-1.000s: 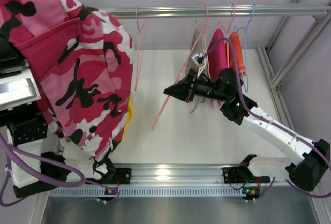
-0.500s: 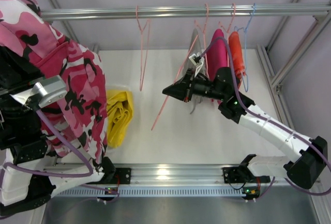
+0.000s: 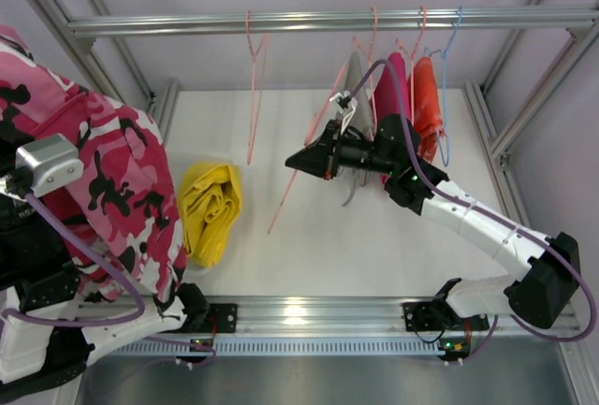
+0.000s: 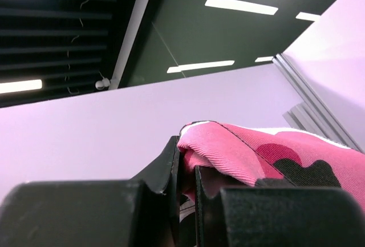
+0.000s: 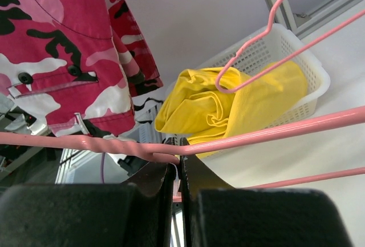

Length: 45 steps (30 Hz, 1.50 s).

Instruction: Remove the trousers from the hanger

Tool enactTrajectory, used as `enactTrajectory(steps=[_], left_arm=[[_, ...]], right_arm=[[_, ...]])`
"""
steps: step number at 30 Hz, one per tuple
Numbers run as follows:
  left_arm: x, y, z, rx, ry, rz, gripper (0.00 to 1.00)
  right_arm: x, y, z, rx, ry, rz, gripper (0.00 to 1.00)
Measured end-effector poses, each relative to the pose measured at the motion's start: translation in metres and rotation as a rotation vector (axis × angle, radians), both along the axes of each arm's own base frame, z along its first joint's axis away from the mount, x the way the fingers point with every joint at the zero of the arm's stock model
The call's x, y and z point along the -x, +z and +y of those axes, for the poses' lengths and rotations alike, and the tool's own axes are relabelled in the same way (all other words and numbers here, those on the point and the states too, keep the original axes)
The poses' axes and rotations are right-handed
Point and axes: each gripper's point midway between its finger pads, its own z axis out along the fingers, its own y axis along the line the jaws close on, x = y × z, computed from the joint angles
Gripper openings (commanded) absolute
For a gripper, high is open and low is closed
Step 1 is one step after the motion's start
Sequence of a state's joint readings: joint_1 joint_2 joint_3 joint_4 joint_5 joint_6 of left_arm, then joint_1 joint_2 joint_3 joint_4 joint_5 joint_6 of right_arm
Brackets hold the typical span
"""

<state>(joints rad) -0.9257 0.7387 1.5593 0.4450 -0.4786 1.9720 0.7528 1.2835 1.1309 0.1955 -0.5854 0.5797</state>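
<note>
My left gripper is going to let go of the pink-white-black patterned trousers, now hanging bunched from my arm, on top of the folded yellow trousers (image 3: 201, 208).
The pink-white-black patterned trousers (image 3: 103, 180) hang bunched from my left arm at the far left, free of any hanger. My left gripper (image 4: 185, 156) is shut on a pink fold of them (image 4: 239, 150). My right gripper (image 3: 295, 159) is shut on the wire of a bare pink hanger (image 3: 288, 197) that slants down over the table; the wrist view shows the wire (image 5: 256, 136) across the closed jaws (image 5: 178, 164). The yellow trousers (image 3: 208, 210) lie folded on the table, and in the right wrist view they sit in a white basket (image 5: 296, 53). Grey (image 3: 354, 78), magenta (image 3: 391, 87) and orange (image 3: 426, 96) trousers hang on hangers.
A metal rail (image 3: 281, 22) crosses the back and carries the hangers, including an empty pink one (image 3: 255, 96) and a blue one (image 3: 447, 68). Metal frame posts (image 3: 533, 87) stand at the right and left edges.
My left arm has drawn the patterned trousers left and down, uncovering the yellow trousers. My right gripper has moved slightly left and back with the hanger.
</note>
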Motion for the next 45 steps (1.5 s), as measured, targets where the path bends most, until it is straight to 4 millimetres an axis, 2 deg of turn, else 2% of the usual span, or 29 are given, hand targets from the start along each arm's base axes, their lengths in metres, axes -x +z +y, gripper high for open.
enactTrajectory(steps=[7,10,19,23,26,28,32,38,41,45], left_arm=[[-0.006,-0.009,0.011,0.061,0.032,0.054,0.00],[-0.015,-0.021,0.010,0.077,0.034,0.108,0.00],[-0.075,-0.091,-0.045,0.010,0.016,0.401,0.00],[-0.086,-0.119,-0.056,-0.016,0.026,0.499,0.00],[-0.090,-0.144,-0.059,-0.035,0.043,0.555,0.00],[-0.091,-0.154,-0.058,-0.036,0.056,0.580,0.00],[-0.092,-0.152,-0.053,0.016,0.072,0.607,0.00],[-0.095,-0.108,-0.051,0.216,0.059,0.613,0.00],[-0.099,-0.094,-0.056,0.292,0.051,0.619,0.00],[-0.107,-0.087,-0.069,0.387,0.047,0.644,0.00]], right_arm=[[-0.003,-0.009,0.005,0.015,0.010,0.024,0.00],[-0.005,-0.013,0.007,0.022,0.012,0.033,0.00],[-0.005,-0.006,0.007,0.008,0.013,0.030,0.00],[-0.005,-0.006,0.008,0.007,0.013,0.035,0.00],[-0.005,-0.006,0.008,0.006,0.013,0.038,0.00],[-0.005,-0.006,0.008,0.006,0.013,0.038,0.00],[-0.005,-0.006,0.008,0.006,0.013,0.038,0.00],[-0.005,0.006,0.008,-0.012,0.015,0.020,0.00],[-0.006,0.011,0.010,-0.019,0.016,0.016,0.00],[-0.007,0.014,0.010,-0.023,0.016,0.012,0.00]])
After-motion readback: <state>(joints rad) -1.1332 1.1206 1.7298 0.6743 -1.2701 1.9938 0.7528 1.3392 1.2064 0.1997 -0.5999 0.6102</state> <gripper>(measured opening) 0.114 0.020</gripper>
